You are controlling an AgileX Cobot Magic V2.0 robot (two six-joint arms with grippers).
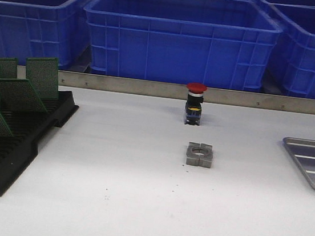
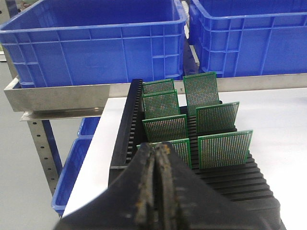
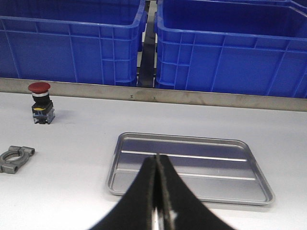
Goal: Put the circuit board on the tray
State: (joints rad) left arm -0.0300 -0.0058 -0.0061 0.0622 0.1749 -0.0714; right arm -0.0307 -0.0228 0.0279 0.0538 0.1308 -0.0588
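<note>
My left gripper needs to close on the top edge [image 2: 225, 135] of the nearest green circuit board, the one at the front beside the inner side of the black rack.
Several green perforated circuit boards [image 1: 42, 76] stand upright in a black slotted rack [image 1: 2, 162] at the table's left; they also show in the left wrist view [image 2: 224, 148]. The silver-grey ribbed tray [image 1: 313, 163] lies empty at the table's right edge, and shows whole in the right wrist view [image 3: 192, 167]. My left gripper [image 2: 157, 149] is shut and empty, well back from the rack [image 2: 261, 187] and its boards. My right gripper [image 3: 158, 158] is shut and empty, short of the tray. Neither gripper shows in the front view.
A red-capped push button [image 1: 194, 102] stands at the table's middle back, with a grey metal clamp ring [image 1: 200, 155] in front of it. Blue plastic bins [image 1: 179, 37] line the back behind a steel rail [image 1: 206, 94]. The table's left edge drops off beside the rack.
</note>
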